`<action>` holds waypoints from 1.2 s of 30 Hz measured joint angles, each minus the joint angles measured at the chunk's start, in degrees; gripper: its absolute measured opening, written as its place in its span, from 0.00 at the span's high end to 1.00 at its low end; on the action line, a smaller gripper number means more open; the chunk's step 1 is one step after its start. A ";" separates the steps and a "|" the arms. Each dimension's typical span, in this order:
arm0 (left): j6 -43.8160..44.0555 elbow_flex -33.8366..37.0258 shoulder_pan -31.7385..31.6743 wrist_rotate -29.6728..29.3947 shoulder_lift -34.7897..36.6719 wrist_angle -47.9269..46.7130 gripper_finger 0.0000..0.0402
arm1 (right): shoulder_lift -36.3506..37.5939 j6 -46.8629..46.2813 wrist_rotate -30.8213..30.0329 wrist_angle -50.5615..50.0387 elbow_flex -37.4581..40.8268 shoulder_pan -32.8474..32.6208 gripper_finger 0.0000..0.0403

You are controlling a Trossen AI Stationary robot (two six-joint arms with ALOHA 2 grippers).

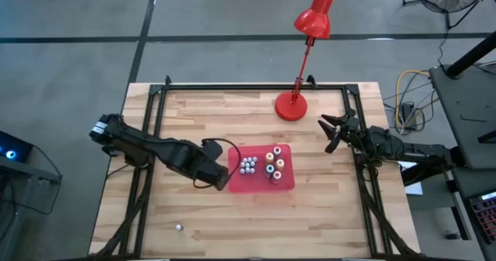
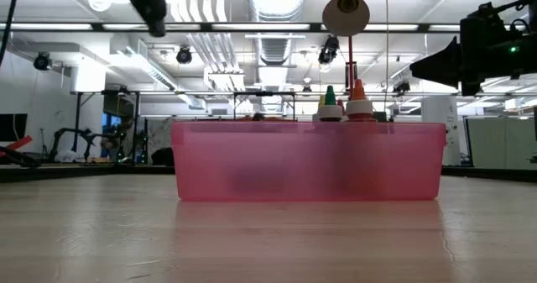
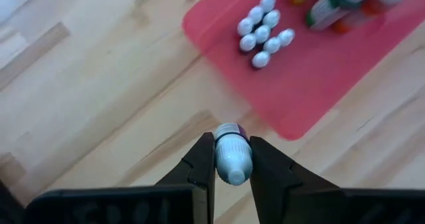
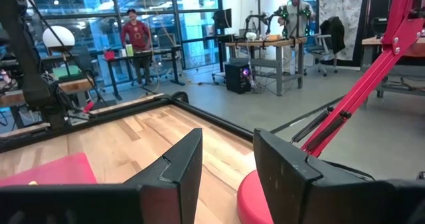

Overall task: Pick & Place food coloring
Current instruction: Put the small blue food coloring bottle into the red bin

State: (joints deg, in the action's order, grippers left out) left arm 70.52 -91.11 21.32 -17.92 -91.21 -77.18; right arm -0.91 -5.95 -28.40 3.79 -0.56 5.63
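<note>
Next, my left gripper lets go of the tiny bottle on the red tray (image 1: 244, 177) (image 3: 277, 72), just in front of the group of bottles with white caps.
A red tray (image 1: 285, 181) lies mid-table. Inside it, a cluster of tiny white-capped food coloring bottles (image 3: 262, 31) stands beside a few larger coloured ones (image 1: 274, 162), whose tips show above the tray wall (image 2: 344, 102). My left gripper (image 3: 231, 177) hovers above the bare wood just left of the tray (image 1: 225, 180), shut on one tiny pale bottle (image 3: 230, 159). Another tiny bottle (image 1: 178, 227) lies alone on the wood near the front left. My right gripper (image 1: 333, 129) waits open at the table's right side, nothing between its fingers (image 4: 229, 171). My left gripper pinches the tiny bottle's two sides (image 3: 219, 159) between its two fingers. The fingers slant steeply down from the table's left. The bottle lies along the fingers, its whitish end toward the wrist, and is lifted clear of the table.
A red desk lamp stands by its round base (image 1: 291, 106) at the far edge, close to my right gripper, its head (image 1: 316, 17) leaning beyond the table. Bare wood lies left of and in front of the tray. People stand in the room beyond the table (image 4: 136, 38).
</note>
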 joint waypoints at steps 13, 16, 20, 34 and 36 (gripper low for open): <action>6.15 -13.05 -0.62 1.24 -12.12 -2.51 0.90 | 0.00 0.01 0.00 0.00 0.00 0.02 0.68; 8.34 -15.04 -0.95 2.36 -15.68 -2.54 0.90 | 0.00 0.00 0.00 0.00 0.00 0.02 0.68; 10.71 -17.82 -1.92 4.29 -20.48 -2.42 0.90 | 0.00 0.00 0.01 0.00 0.00 0.01 0.68; 13.42 -27.55 -5.49 6.01 -34.20 -2.09 0.90 | 0.02 0.01 0.00 0.00 0.00 0.00 0.68; 13.69 -27.62 -5.94 6.06 -35.39 -1.79 0.90 | 0.02 0.00 0.00 0.00 0.00 0.02 0.68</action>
State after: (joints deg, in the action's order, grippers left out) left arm 84.21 -118.74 15.38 -11.86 -126.60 -78.98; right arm -0.89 -5.95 -28.40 3.79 -0.56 5.65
